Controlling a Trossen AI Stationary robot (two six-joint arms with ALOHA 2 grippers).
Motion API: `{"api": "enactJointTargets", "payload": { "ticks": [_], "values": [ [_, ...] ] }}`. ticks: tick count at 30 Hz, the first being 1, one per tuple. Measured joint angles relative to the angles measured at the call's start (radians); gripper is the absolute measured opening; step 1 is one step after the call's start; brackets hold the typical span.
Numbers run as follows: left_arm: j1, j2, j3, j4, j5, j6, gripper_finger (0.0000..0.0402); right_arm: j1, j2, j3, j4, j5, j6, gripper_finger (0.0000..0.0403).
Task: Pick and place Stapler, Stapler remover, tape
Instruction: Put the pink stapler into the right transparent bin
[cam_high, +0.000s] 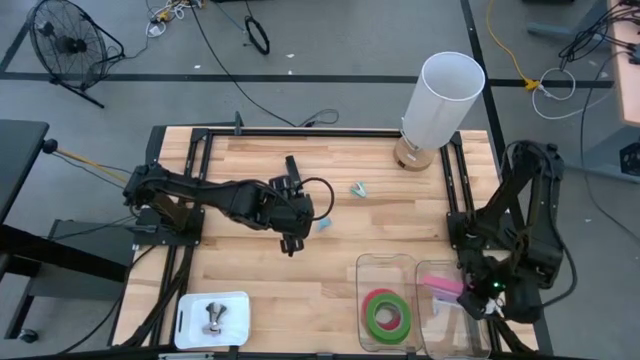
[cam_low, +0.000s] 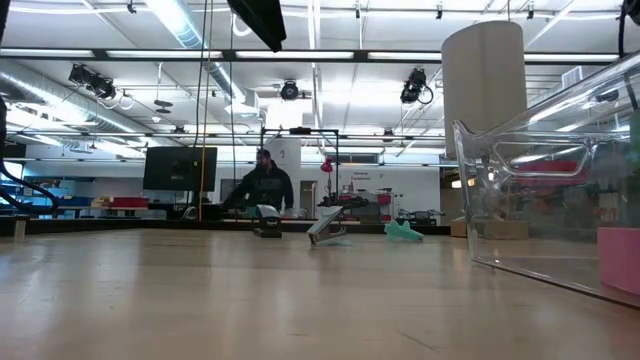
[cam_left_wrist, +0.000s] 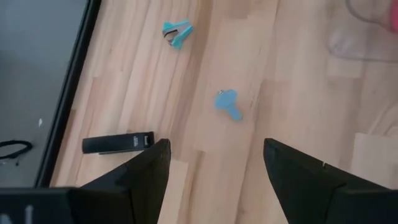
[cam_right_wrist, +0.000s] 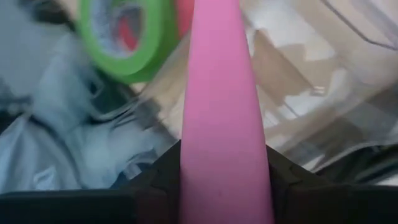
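Next, I set the long pink object inside its clear bin, along the bin's side (cam_high: 430, 290) nearest the tape rolls, using my right gripper.
A black stapler (cam_left_wrist: 118, 143), a teal staple remover (cam_left_wrist: 176, 33) and a small blue piece (cam_left_wrist: 227, 104) lie on the wooden table. My left gripper (cam_left_wrist: 214, 163) hangs open above them, nearest the stapler (cam_high: 292, 166); the remover (cam_high: 358, 188) lies toward the right. Green and red tape rolls (cam_high: 388, 312) lie flat in the left clear bin (cam_high: 362, 270). My right gripper (cam_high: 470, 292) is over the right clear bin (cam_high: 432, 330), shut on a long pink object (cam_high: 440, 285). My right gripper pinches the long pink object between its two fingers (cam_right_wrist: 160, 171), one on each long side (cam_right_wrist: 186, 149). The fingers slant steeply down, and the object runs on past their tips. It is held above the right clear bin.
A tall white cylinder (cam_high: 440, 98) stands on a wooden base at the table's far right. A white tray (cam_high: 190, 325) with a small metal piece sits at the near left corner. Bare wood lies between the left gripper and the bins.
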Motion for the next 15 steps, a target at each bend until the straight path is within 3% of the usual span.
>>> {"api": "enactJointTargets", "payload": {
  "ticks": [9, 15],
  "values": [
    [-0.040, 0.000, 0.000, 0.028, 0.001, -0.006, 0.0259, 0.005, 0.165, 0.000, 0.045, -0.011, 0.201, 0.0133],
    [-0.067, 0.000, -0.001, 0.072, 0.001, -0.014, 0.0259, -0.015, 0.254, 0.000, 0.040, -0.003, 0.229, 0.0133]
  ]
}}
